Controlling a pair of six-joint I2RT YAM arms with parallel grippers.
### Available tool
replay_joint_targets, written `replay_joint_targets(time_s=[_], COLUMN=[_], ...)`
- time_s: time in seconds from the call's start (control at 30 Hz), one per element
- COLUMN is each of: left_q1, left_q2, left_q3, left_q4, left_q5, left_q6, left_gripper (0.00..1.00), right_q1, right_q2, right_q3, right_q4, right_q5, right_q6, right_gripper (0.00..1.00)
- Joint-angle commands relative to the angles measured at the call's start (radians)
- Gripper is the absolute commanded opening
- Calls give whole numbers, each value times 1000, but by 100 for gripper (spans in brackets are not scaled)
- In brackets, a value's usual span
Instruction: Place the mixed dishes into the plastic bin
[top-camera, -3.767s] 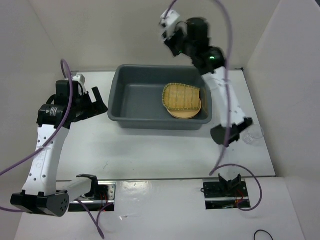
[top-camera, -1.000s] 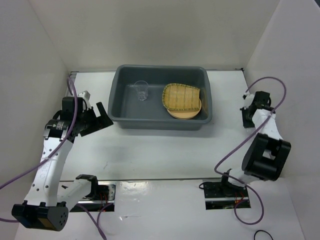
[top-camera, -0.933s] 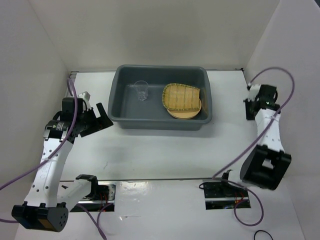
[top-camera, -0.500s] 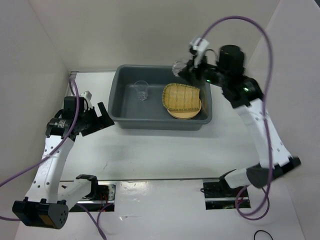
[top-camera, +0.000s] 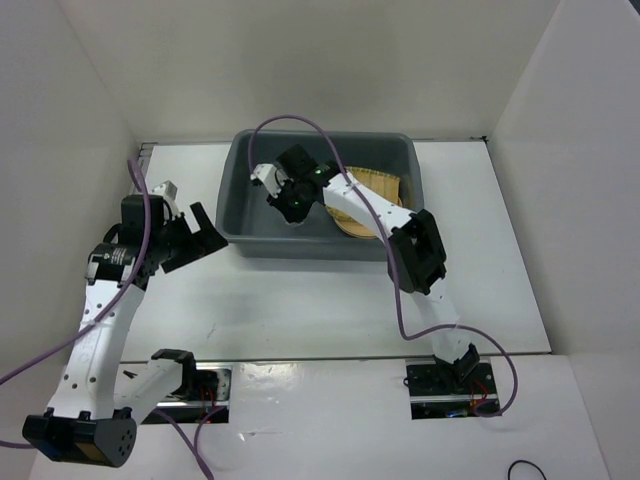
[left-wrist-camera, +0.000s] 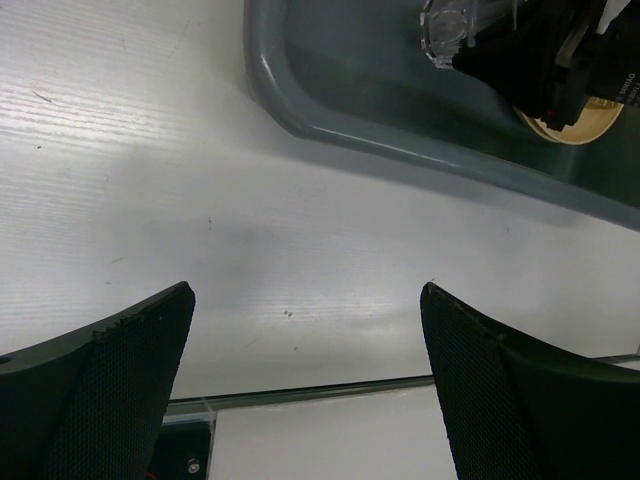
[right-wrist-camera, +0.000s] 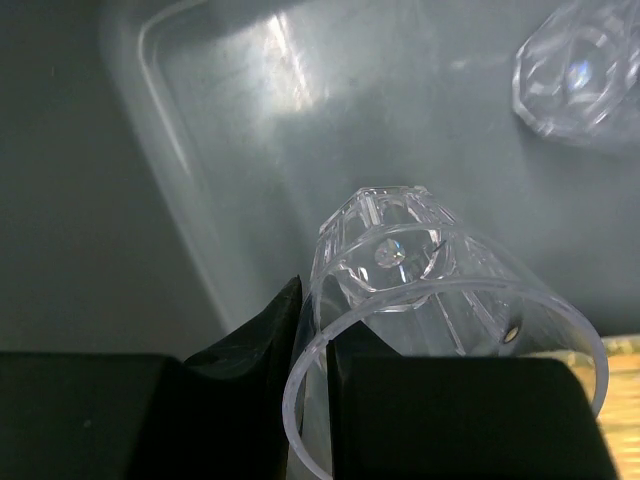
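Next, my right gripper sets the clear glass down on the bare bin's bottom near the bin's front side (top-camera: 283, 215) (right-wrist-camera: 390, 180).
The dark grey plastic bin (top-camera: 240, 205) stands at the back middle of the table. In its right half lies the woven bamboo tray (top-camera: 388, 187) on a yellow-tan plate (top-camera: 362, 229). My right gripper (top-camera: 291, 197) reaches low into the bin's left half. In the right wrist view it (right-wrist-camera: 315, 310) is shut on the rim of a clear glass (right-wrist-camera: 400, 265), which it holds tilted over the bin floor. A second clear glass (right-wrist-camera: 575, 70) stands on the floor beyond. My left gripper (top-camera: 196, 233) is open and empty, just left of the bin.
White walls enclose the table on the left, back and right. In the left wrist view the bin's near rim (left-wrist-camera: 400, 150) runs across the top, with bare white table below it and the table's front edge (left-wrist-camera: 320, 388) between the fingers.
My right arm has swung from above the bin's back right down into its left half, carrying the glass. My left arm has hardly moved.
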Motion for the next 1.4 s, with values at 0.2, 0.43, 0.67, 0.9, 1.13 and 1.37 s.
replay_joint_targets(time_s=[0.2, 0.43, 0.67, 0.9, 1.13, 1.37], left_q1=[6, 6, 15, 15, 15, 15], left_q2=[-13, -12, -37, -57, -77, -117], left_q3=[-16, -16, -27, -50, -50, -59], left_q4=[-25, -25, -34, -34, -34, -44], left_q5=[-43, -43, -43, -23, -14, -14], left_q6=[-6, -6, 4, 13, 13, 13], left_gripper=[100, 100, 100, 100, 100, 100], right_q1=[2, 14, 40, 50, 59, 68], right_q2=[158, 545, 504, 559, 603, 512], right_q3=[245, 1042, 990, 1081, 1081, 1081], right_q4=[29, -370, -405, -473, -507, -452], right_q5=[35, 26, 50, 72, 118, 182], right_q6=[-37, -27, -48, -37, -28, 25], right_gripper=[0, 10, 12, 25, 29, 76])
